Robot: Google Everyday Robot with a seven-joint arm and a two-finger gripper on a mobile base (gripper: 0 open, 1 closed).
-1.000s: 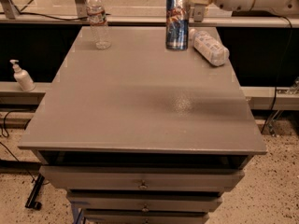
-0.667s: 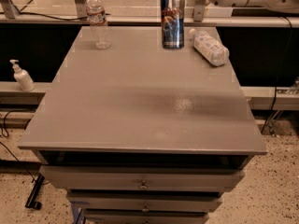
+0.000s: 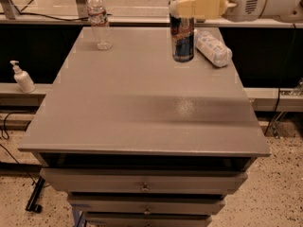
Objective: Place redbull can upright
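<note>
My gripper will set the redbull can, now held in the air above the grey table, down upright and let go of it on the open grey table (image 3: 189, 105), closer to the drawers than the white-labelled bottle.
The redbull can (image 3: 182, 39) is held upright over the grey table (image 3: 142, 108), right of centre; its base is well above the tabletop. It is dark blue and silver with a red logo. My gripper (image 3: 185, 6), with cream-coloured fingers, comes in from the upper right on a white arm (image 3: 265, 1) and is shut on the can's top, hiding the lid.
A white-labelled plastic bottle (image 3: 214, 48) lies on its side just right of the can. A clear water bottle (image 3: 98, 20) stands at the table's back left corner. A soap dispenser (image 3: 22, 77) stands on a ledge to the left. Drawers (image 3: 144, 183) are below the tabletop.
The gripper has carried the can downward and a little toward the table's front; the can has stayed upright. The two bottles have not moved.
</note>
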